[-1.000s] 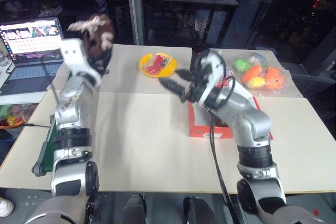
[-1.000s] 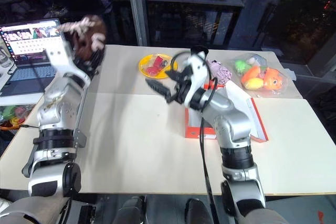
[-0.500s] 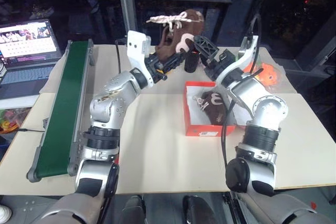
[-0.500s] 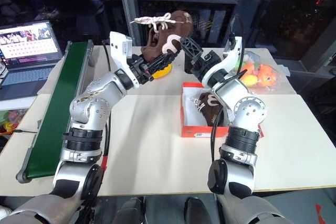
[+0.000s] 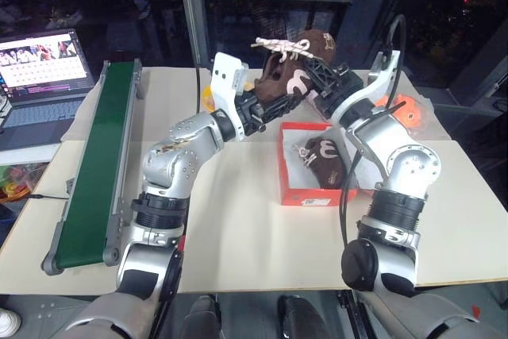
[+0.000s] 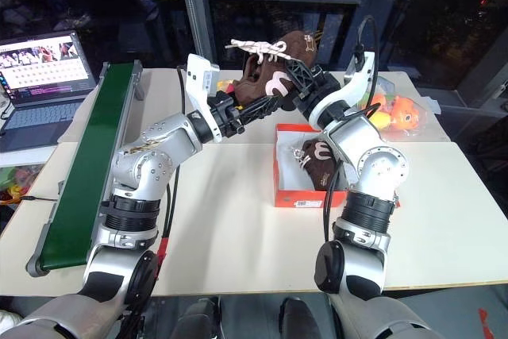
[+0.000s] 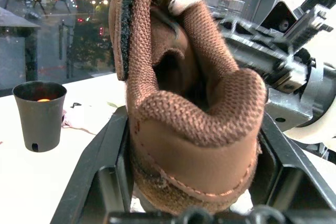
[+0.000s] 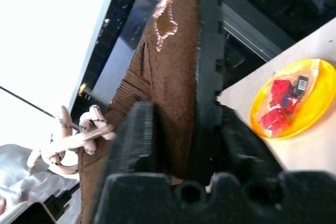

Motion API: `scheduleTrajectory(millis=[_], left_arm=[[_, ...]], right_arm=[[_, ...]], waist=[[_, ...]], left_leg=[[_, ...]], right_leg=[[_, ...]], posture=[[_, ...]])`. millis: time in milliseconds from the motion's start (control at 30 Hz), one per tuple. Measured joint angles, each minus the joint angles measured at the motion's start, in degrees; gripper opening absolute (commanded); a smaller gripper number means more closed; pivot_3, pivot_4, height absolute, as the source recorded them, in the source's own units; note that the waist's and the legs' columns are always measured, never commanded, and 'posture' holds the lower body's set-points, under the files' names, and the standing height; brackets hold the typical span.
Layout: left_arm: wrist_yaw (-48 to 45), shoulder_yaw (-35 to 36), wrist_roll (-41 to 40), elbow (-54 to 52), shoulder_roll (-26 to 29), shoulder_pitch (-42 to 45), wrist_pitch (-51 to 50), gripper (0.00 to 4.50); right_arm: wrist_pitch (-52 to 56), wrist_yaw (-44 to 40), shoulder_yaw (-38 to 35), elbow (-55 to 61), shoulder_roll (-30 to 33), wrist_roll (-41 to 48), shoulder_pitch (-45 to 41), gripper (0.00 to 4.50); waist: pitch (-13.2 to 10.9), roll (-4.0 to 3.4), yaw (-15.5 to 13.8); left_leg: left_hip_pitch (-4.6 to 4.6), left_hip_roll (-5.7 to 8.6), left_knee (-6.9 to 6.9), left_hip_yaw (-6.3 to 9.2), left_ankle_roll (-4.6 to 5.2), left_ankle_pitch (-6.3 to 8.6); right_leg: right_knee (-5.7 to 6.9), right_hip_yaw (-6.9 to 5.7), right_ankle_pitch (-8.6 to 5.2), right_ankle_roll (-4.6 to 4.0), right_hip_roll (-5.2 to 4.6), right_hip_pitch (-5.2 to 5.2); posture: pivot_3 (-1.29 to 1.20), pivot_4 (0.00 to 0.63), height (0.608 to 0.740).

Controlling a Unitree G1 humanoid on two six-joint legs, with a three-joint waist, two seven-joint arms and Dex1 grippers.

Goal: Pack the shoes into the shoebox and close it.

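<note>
The robot's right gripper needs to set the dark brown shoe, now hanging above the shoebox's back, down inside the orange-red shoebox (image 5: 336, 168), beside the other shoe.
One dark brown shoe (image 5: 295, 77) with cream laces hangs in the air above the back of the shoebox (image 5: 305, 196). My right gripper (image 5: 319, 81) is shut on its side and sole, seen clamped in the right wrist view (image 8: 176, 129). My left gripper (image 5: 266, 109) stands open around the heel of the same shoe (image 7: 194, 145), a finger (image 7: 100, 177) on either side. The other shoe (image 5: 324, 156) lies inside the orange-red box, which is open.
A green conveyor belt (image 5: 94, 164) runs along the table's left side, with a laptop (image 5: 44, 61) beyond it. A yellow plate (image 8: 286, 98) with red pieces, a black cup (image 7: 39, 114) and a bag of toy fruit (image 5: 405, 109) sit at the back.
The camera has hardly moved. My left arm carried the shoe right to the right gripper. The right gripper closed on the shoe, and the left fingers spread apart.
</note>
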State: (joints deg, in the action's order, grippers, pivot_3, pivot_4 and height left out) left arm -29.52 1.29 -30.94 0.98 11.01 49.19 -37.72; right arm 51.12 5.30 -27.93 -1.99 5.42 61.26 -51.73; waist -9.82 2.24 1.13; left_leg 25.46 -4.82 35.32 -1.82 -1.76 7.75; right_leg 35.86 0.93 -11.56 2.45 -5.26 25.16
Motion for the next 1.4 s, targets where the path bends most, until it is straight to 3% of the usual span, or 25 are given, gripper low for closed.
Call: scheduleTrajectory(millis=[200,367,867,1133,1400], left_arm=[[2.17,4.40,0.38,1.11,2.47,0.41,0.18,4.50],[4.87,5.78,3.12,2.59,5.64,0.24,0.31,4.50],[7.52,6.24,3.74,0.12,4.81,-2.34,0.05,4.50],[8.92,6.10,3.76,-0.81,4.34,-3.63,0.00,4.50],[10.59,6.26,3.78,-1.95,3.94,-4.42,0.01,4.50]], right_arm=[[-5.16,-5.25,6.72,-1.44,10.54,-12.30,0.00,0.37],[-3.33,-13.79,15.18,-5.62,21.10,-20.87,2.83,0.37],[2.78,-21.22,23.47,-7.46,20.63,-27.91,12.89,0.37],[7.80,-23.96,35.37,-6.79,24.69,-36.98,11.12,0.37],[4.11,-37.87,51.16,-10.27,30.06,-47.18,5.33,0.37]], waist=[[-0.03,-0.05,-0.13],[-0.03,-0.05,-0.17],[-0.05,-0.04,-0.13],[-0.04,-0.04,-0.30],[-0.04,-0.04,-0.70]], left_leg=[[0.01,0.01,0.01,0.00,0.00,0.00],[0.01,0.01,0.00,0.00,0.01,0.01],[0.01,0.02,0.01,0.00,0.01,0.01],[0.01,0.04,0.05,0.00,0.01,0.01],[0.02,0.05,0.27,0.02,0.01,0.01]], right_leg=[[-0.03,0.00,-0.11,0.17,0.00,0.01],[-0.04,0.01,-0.09,0.13,0.00,0.01],[-0.03,0.03,-0.02,0.03,0.00,0.01],[-0.02,0.02,-0.08,0.14,-0.01,0.00],[-0.03,0.02,-0.15,0.25,-0.01,-0.11]], posture=[[0.00,0.150,0.736],[0.00,0.150,0.736],[0.00,0.150,0.736],[0.00,0.150,0.736],[0.00,0.150,0.736]])
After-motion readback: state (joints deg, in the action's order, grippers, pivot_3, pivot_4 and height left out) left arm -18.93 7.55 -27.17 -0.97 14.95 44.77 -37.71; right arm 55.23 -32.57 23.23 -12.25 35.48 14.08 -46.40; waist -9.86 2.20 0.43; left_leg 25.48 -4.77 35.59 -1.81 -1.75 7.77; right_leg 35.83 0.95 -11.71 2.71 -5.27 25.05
